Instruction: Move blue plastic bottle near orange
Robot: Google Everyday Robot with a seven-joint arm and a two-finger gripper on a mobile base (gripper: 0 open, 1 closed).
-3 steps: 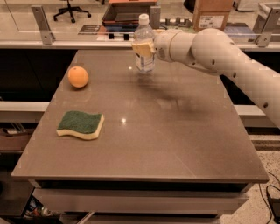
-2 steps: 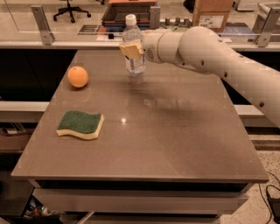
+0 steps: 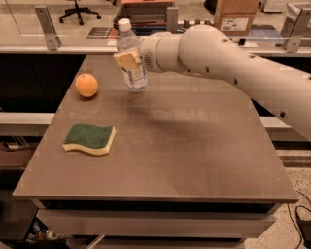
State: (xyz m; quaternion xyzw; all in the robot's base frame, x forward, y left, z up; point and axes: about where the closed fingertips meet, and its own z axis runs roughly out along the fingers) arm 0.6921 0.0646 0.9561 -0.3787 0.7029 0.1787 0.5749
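Note:
Next, my gripper sets the clear plastic bottle free on the table (image 3: 120, 96) next to the orange, towards the white arm.
The plastic bottle (image 3: 131, 58), clear with a white cap and a white-and-blue label, is held tilted just above the brown table (image 3: 194, 155), at its far left-centre. My gripper (image 3: 129, 60) is shut on the bottle's middle, with a tan finger pad across the label. The white arm reaches in from the right. The orange (image 3: 86, 85) sits on the table to the left of the bottle, about a hand's width away.
A green-and-yellow sponge (image 3: 90, 138) lies on the table's left side, in front of the orange. Behind the table runs a railing with metal posts (image 3: 44, 25). A cardboard box (image 3: 236, 14) stands at the back right.
The gripper has carried the bottle to the left, toward the orange, and a little nearer the camera. The orange and sponge have not moved.

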